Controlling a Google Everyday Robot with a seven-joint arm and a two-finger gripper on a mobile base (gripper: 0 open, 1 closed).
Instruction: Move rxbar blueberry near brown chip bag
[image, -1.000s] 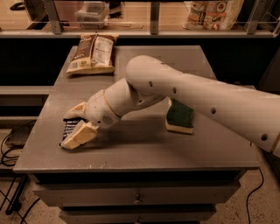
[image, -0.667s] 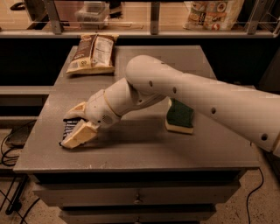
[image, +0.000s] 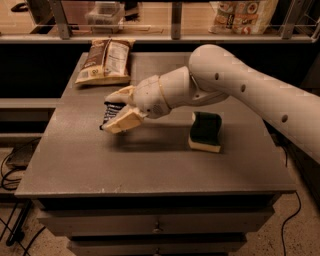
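Note:
Next, my gripper lets go of the rxbar blueberry on the grey table, just off the brown chip bag's near cream corner (image: 146, 92). The bar is now held just above the tabletop.
My gripper (image: 107, 115) is over the left middle of the grey table (image: 75, 165). It is shut on the rxbar blueberry (image: 110, 108), a small dark blue bar with white text held between the two cream fingers, a little above the tabletop. The brown chip bag (image: 106, 61) lies flat at the table's back left, brown on its left side and cream with print on the right. The bar is in front of the bag with a gap of bare table between them.
A green-and-yellow sponge (image: 205, 131) stands on the table right of centre, under my forearm. A shelf rail (image: 170, 37) with packages runs behind the table. Drawers (image: 155, 225) sit below the front edge. Cables (image: 12, 170) lie on the floor at left.
My gripper has risen from the front left of the table and moved back and to the right with the bar in it, closer to the chip bag.

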